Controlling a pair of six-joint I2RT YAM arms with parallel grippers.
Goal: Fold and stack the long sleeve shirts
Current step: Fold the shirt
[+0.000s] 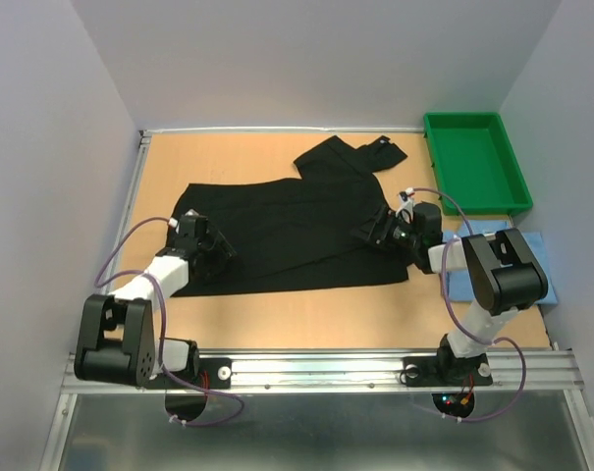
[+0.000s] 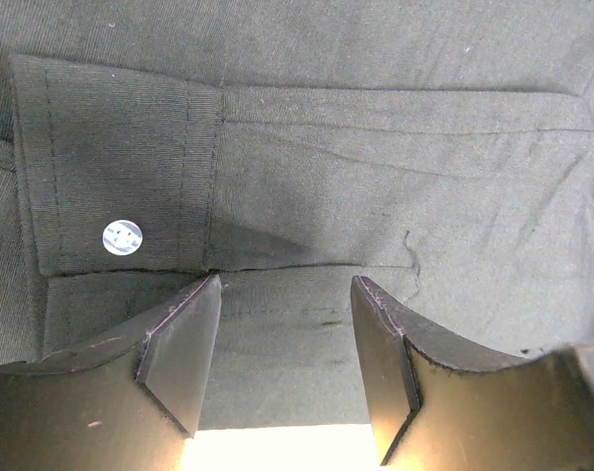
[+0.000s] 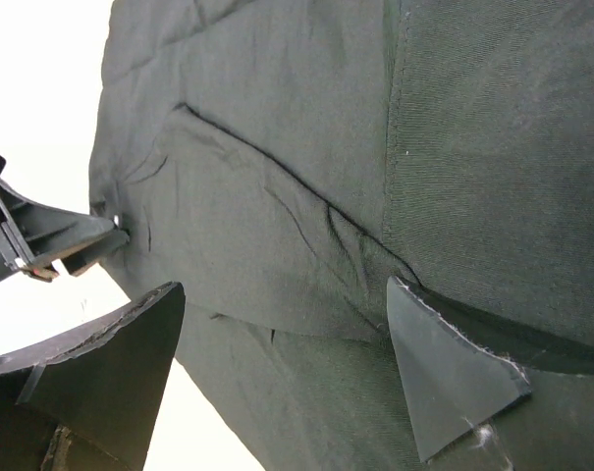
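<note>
The far corner (image 1: 191,188) of the black long sleeve shirt, at the end where the white-buttoned cuff lies, will be gripped by my left gripper.
A black long sleeve shirt (image 1: 287,231) lies spread flat across the middle of the table, with one sleeve (image 1: 360,155) reaching toward the back. My left gripper (image 1: 203,245) is low over its left end. In the left wrist view this gripper (image 2: 287,339) stands open astride the near hem, beside a cuff with a white button (image 2: 123,236). My right gripper (image 1: 385,234) is at the shirt's right end. In the right wrist view it (image 3: 287,363) is open, with wrinkled black cloth (image 3: 306,196) lying between the fingers. A light blue shirt (image 1: 544,247) lies at the right edge, mostly hidden under the right arm.
A green plastic tray (image 1: 473,162) stands at the back right corner. White walls close in the table on the left, back and right. Bare wood shows in front of the shirt (image 1: 306,314) and at the back left (image 1: 218,157).
</note>
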